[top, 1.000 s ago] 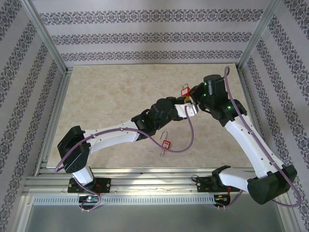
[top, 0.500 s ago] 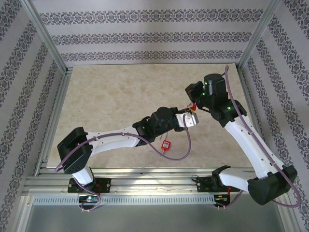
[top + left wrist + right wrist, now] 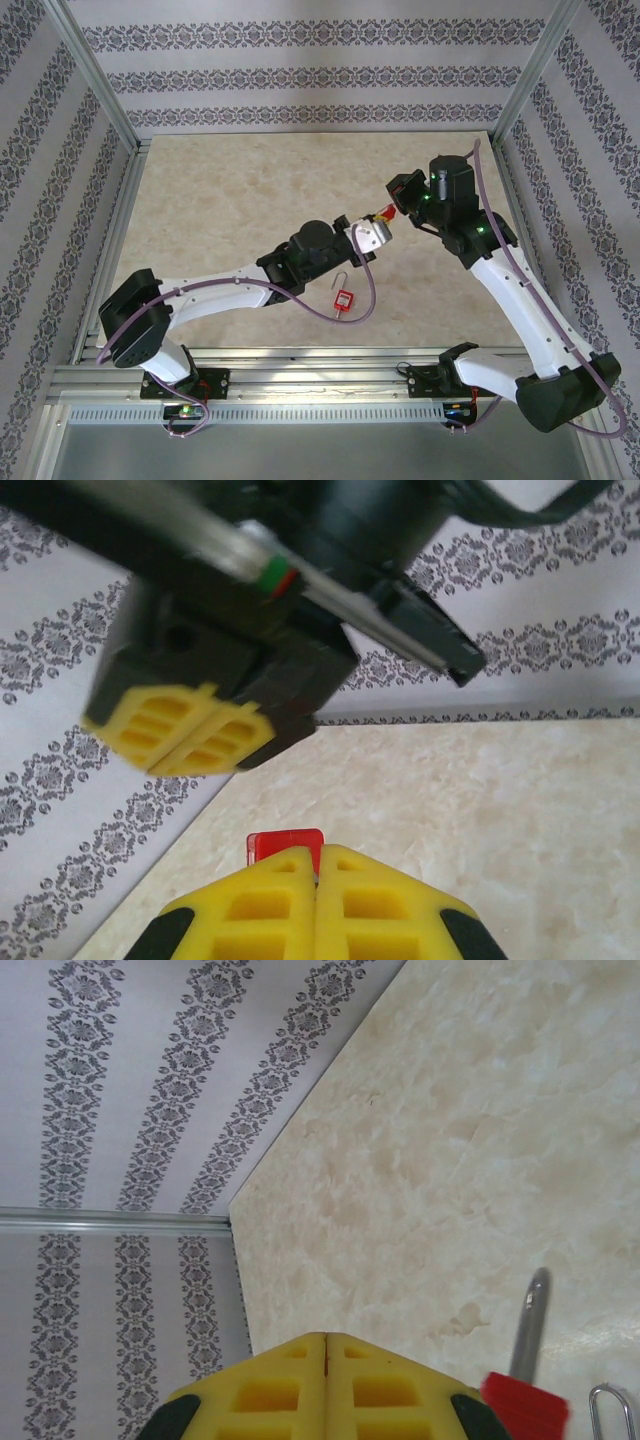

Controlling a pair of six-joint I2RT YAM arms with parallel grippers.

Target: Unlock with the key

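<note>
The red padlock in my left gripper sits outside my right gripper's shut fingers, so they should open wide and close around the padlock's body [image 3: 525, 1408].
My left gripper [image 3: 383, 213] is raised over the middle of the table, its yellow fingers [image 3: 270, 900] shut on a small red padlock [image 3: 285, 841] that pokes out past the tips. My right gripper [image 3: 398, 195] hovers just right of and behind it, a short gap away. In the left wrist view the right gripper [image 3: 190, 742] faces me from the upper left, fingers pressed together. In its own view the right gripper [image 3: 326, 1338] is shut with nothing showing between the pads. A key sticks out of the padlock on the table.
A second red padlock [image 3: 343, 300] with a thin silver shackle lies on the marble table [image 3: 220, 220], near the front. A red piece with a silver rod [image 3: 529, 1330] and a silver loop [image 3: 608, 1405] sit at the right wrist view's lower right. Patterned walls enclose the table.
The left gripper has shifted slightly to the front and the left arm has drawn back to the left. The red padlock has moved down and left from beside the right gripper. The table padlock has not moved.
</note>
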